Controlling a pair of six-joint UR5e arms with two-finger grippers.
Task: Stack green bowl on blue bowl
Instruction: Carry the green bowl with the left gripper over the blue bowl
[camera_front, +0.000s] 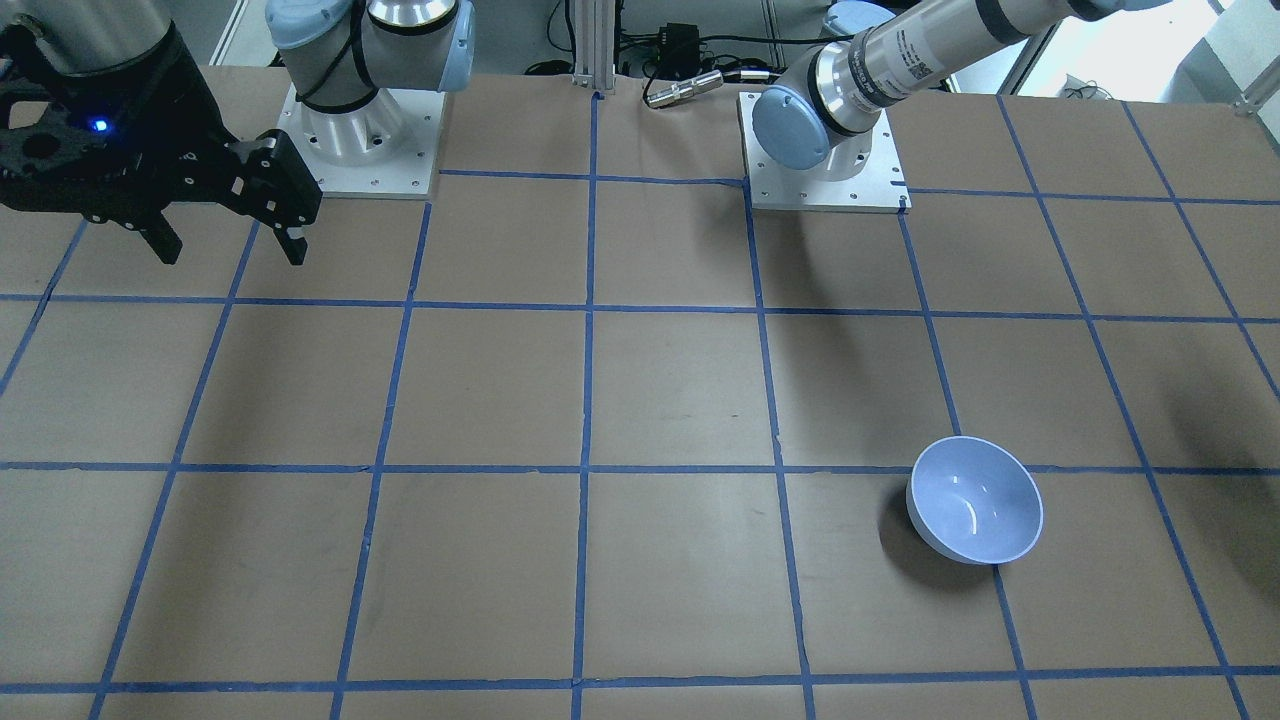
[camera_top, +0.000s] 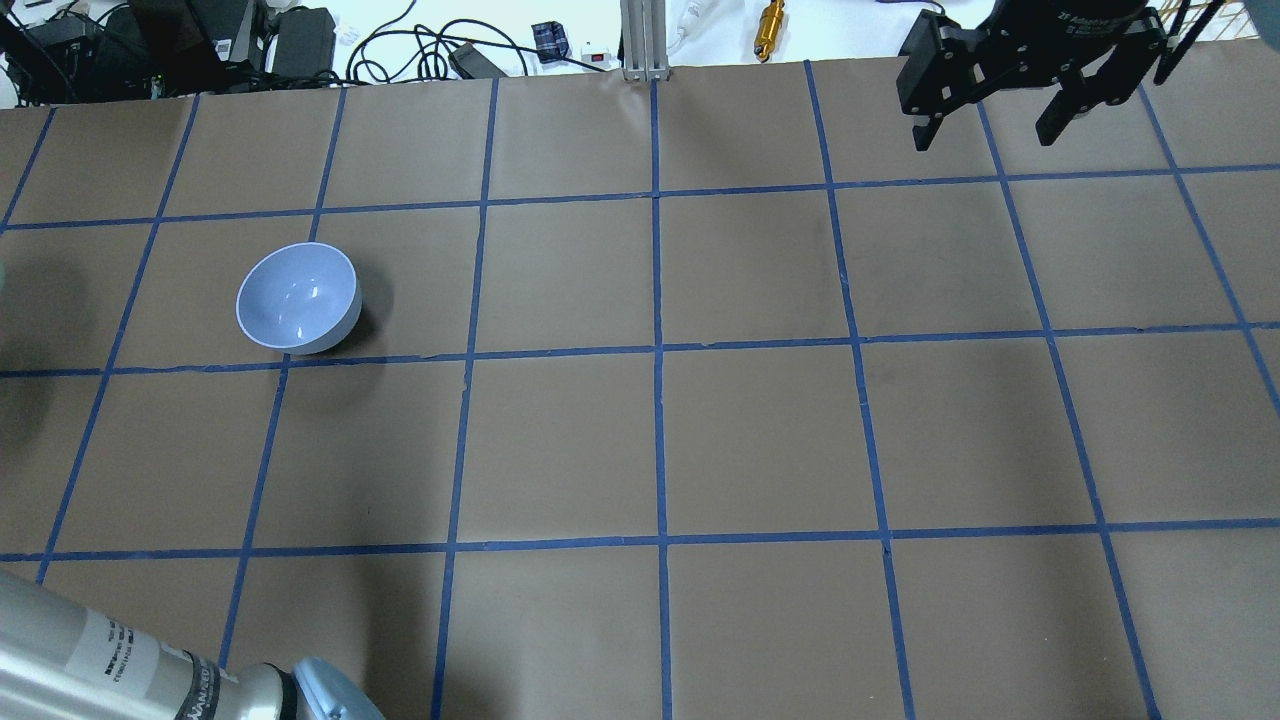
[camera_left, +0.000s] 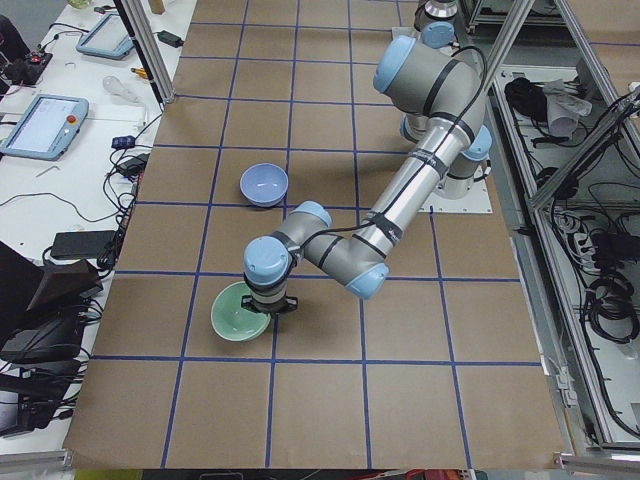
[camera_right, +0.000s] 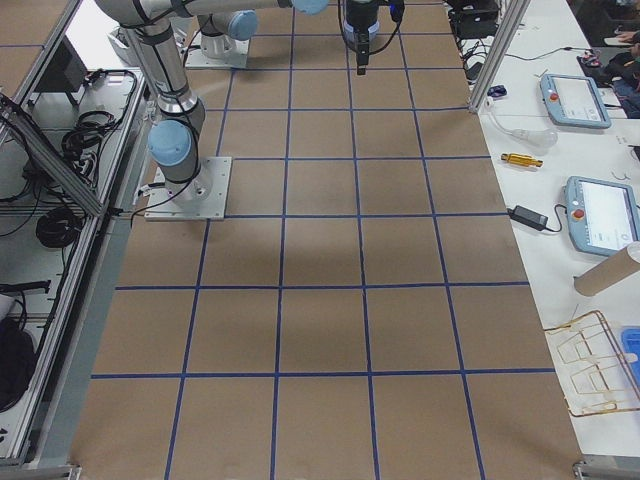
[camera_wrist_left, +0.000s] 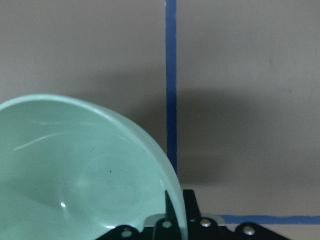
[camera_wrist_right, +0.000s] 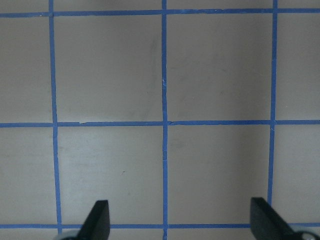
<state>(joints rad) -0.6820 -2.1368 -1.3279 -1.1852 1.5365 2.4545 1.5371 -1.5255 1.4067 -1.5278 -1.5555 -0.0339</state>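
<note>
Next, my left gripper sets the green bowl down inside the empty blue bowl (camera_front: 978, 497) on the brown gridded table and lets go of it there.
The blue bowl (camera_front: 975, 500) stands upright and empty on the brown gridded table, on the robot's left side; it also shows in the overhead view (camera_top: 298, 298) and the exterior left view (camera_left: 264, 184). The green bowl (camera_left: 238, 312) is a grid square away from it, nearer the table's left end. My left gripper (camera_left: 272, 305) is shut on the green bowl's rim (camera_wrist_left: 75, 170), one finger (camera_wrist_left: 167, 205) inside and one outside. The bowl's shadow falls apart from it, so it hangs slightly above the table. My right gripper (camera_top: 990, 125) is open and empty, high over the middle of the table's right half (camera_wrist_right: 182, 225).
The two arm bases (camera_front: 365, 150) (camera_front: 825, 170) are bolted at the robot's edge of the table. Cables and a metal post (camera_top: 640, 40) line the far edge. Tablets (camera_left: 40, 125) lie on a side bench beyond it.
</note>
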